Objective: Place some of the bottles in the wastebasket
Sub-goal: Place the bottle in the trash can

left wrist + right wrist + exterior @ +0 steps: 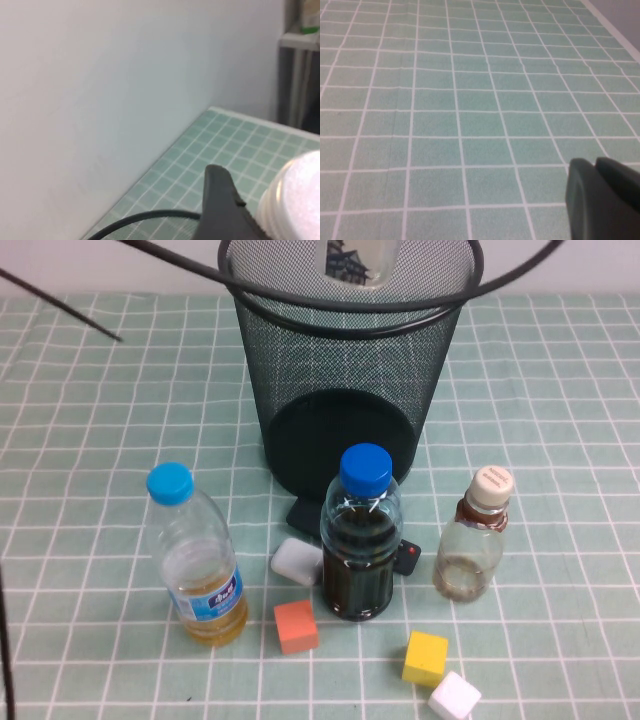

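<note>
I will let go of the clear bottle, which hangs over the basket's opening now, with my left gripper, so that it will rest at a slant inside the mesh wastebasket (345, 402), just above its solid black bottom.
The black wire-mesh wastebasket (345, 370) stands at the back middle of the table. A clear bottle with a label (355, 260) hangs over its opening, cut off by the top edge of the high view. In the left wrist view my left gripper (250, 210) is shut on this bottle, one black finger (220, 205) against its white cap (300, 195), above the basket's rim (150, 217). The small squat bottle with a beige cap (478, 535) stands right of the basket's front. My right gripper (600, 170) is shut and empty over bare cloth, out of the high view.
A light-blue-capped bottle with yellowish liquid (197, 560) and a dark-liquid bottle with a deep blue cap (360, 535) stand in front of the basket. Orange (296, 626), yellow (426, 657) and white (455, 698) blocks lie near the front edge. A wall backs the table.
</note>
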